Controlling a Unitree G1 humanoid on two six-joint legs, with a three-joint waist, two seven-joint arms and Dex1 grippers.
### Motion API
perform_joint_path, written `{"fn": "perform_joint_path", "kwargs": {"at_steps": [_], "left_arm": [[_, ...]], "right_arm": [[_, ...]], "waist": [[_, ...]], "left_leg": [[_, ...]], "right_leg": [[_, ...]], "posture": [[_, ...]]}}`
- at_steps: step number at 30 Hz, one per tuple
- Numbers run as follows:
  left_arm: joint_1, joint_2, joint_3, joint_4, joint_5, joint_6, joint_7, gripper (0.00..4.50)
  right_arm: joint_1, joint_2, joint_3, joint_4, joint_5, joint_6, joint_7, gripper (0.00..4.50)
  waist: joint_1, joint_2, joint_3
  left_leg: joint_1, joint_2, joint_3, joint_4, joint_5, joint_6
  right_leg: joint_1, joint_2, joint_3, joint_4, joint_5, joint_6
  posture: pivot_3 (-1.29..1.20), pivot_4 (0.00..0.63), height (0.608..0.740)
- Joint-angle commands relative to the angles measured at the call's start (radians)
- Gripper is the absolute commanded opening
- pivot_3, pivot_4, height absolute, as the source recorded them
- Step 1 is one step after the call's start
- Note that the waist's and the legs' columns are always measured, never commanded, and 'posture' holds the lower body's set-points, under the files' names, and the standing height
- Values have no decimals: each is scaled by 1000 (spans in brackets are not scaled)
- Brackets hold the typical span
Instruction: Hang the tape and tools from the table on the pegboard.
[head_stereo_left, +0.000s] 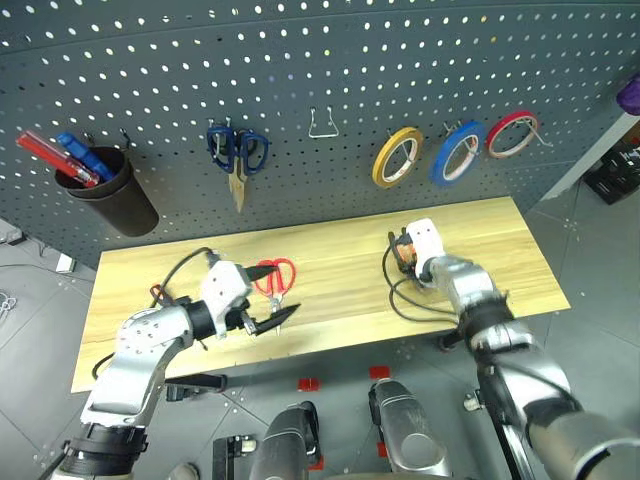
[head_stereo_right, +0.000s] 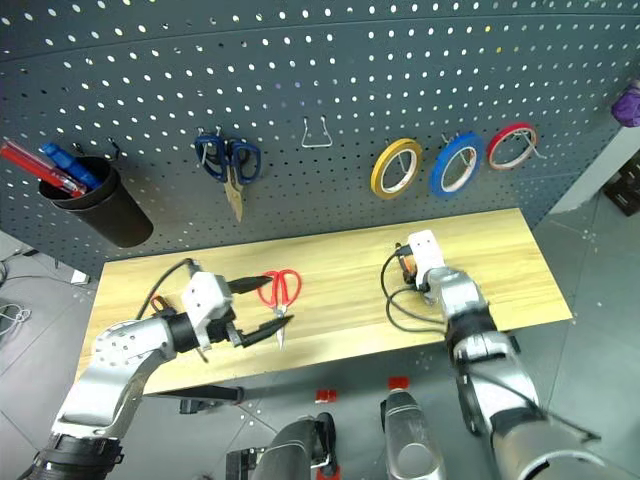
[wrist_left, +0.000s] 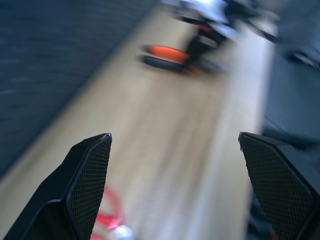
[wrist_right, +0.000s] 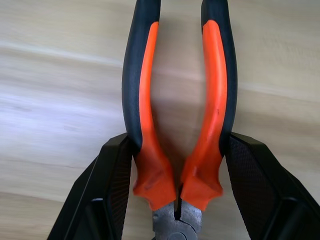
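Note:
Next, I close my left gripper on the metal blades (head_stereo_left: 277, 306) (wrist_left: 128, 236) of the red-looped scissors, just below the screw, so the red loops stay free for hanging.
The orange-and-black pliers (wrist_right: 145, 100) lie on the wooden table (head_stereo_left: 330, 250) towards its right. My right gripper (wrist_right: 180, 140) is shut on them, one finger pressed against each handle. The red-looped scissors (head_stereo_left: 275, 277) lie flat left of the table's middle. My left gripper (head_stereo_right: 268, 308) hovers wide open just over and in front of them, holding nothing; a red loop (wrist_left: 107, 215) shows low between its fingers. The blue tape (head_stereo_left: 459, 152) hangs on the dark grey pegboard (head_stereo_left: 330, 60), between a yellow ring and a red ring.
On the pegboard hang blue-looped scissors (head_stereo_left: 237, 150), a bare wire hook (head_stereo_left: 322, 125), a yellow tape ring (head_stereo_left: 396, 157) and a red tape ring (head_stereo_left: 511, 133). A black cup (head_stereo_left: 105, 190) with red and blue sticks hangs at far left. A black cable (head_stereo_left: 400, 295) loops beside the right wrist.

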Motion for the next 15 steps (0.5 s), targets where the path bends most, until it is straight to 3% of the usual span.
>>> {"fn": "perform_joint_path", "kwargs": {"at_steps": [1, 4, 7, 10, 15], "left_arm": [[43, -31, 112, -115, -116, 49, 63, 4294], [79, -37, 156, -185, -162, 98, 103, 4294], [106, -29, 166, -253, -184, 135, 123, 4294], [97, -27, 164, -303, -199, 173, 153, 4294], [-7, -35, 136, -328, -166, 237, 253, 4294]], "right_arm": [[154, 47, 73, -501, 31, 5, 7, 2511], [226, 100, 110, -745, 64, -15, 3, 2511], [180, 171, 143, -845, 74, -115, -16, 2511], [62, 208, 143, -794, 53, -204, -40, 2511], [-241, 259, 81, -461, 38, -449, -104, 2511]], "waist": [[-1, 0, 1], [1, 0, 1], [8, 0, 2], [11, -1, 2], [23, -3, 5]], "left_leg": [[-1, 0, 0, 0, 0, 0], [-1, 0, 1, 0, -1, 2], [2, 0, 1, 1, -1, 1], [2, 0, 1, 1, 0, 1], [2, 0, 1, 1, 0, 0]], "right_leg": [[-2, 0, 1, 1, 0, 0], [-2, 0, 2, 0, 0, 0], [0, 0, 2, 0, 0, 0], [0, 0, 1, 1, 0, 0], [-1, 0, 0, 1, 0, 0]], "posture": [[-324, 295, 740], [-320, 306, 740], [-316, 310, 740], [-297, 318, 740], [-263, 324, 740]]}}
